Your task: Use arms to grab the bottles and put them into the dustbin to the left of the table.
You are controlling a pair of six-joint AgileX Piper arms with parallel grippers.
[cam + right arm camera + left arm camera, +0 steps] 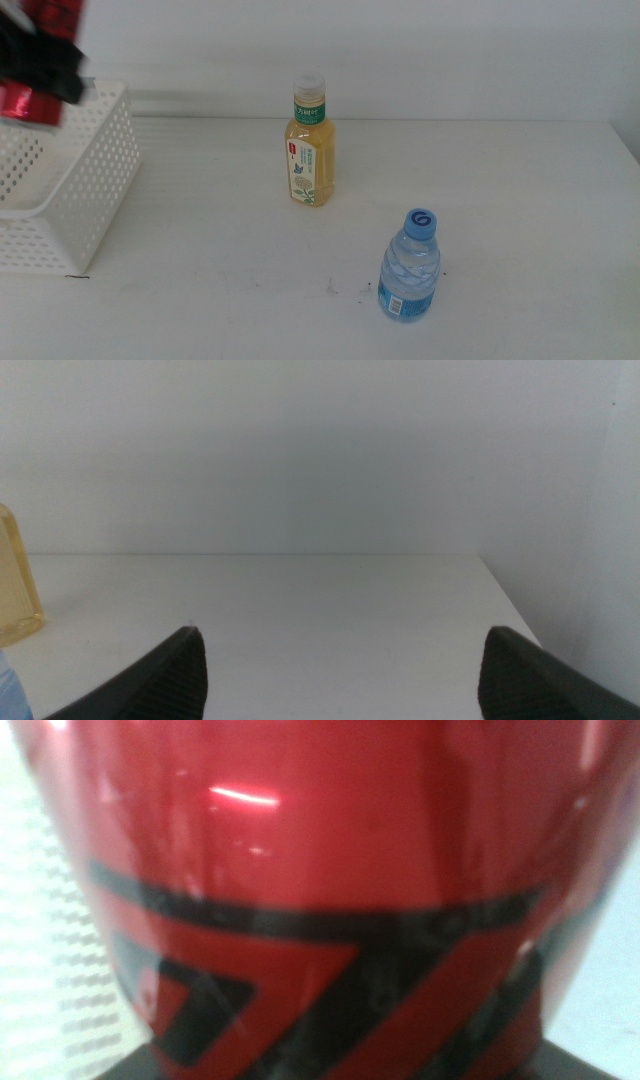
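Next, my left gripper releases the red soda can, now held over the dustbin, inside the white dustbin (37, 162), close to the dustbin's side that faces the tea bottle.
My left gripper (40, 65) is at the far left of the middle view, shut on a slim red soda can (22, 102) and held over the white perforated basket (95, 185). In the left wrist view the red can (320, 850) fills almost the whole picture. A yellow tea bottle (310, 145) with a white cap stands upright mid-table. A small clear water bottle (410, 270) with a blue cap stands upright nearer the front right. My right gripper (345, 645) is open with nothing between its jaws; the tea bottle's edge (15, 585) shows off to one side.
The white table (500, 200) ends at a pale wall behind. The right arm does not show in the middle view. The basket's mesh (40, 920) shows beside the can in the left wrist view.
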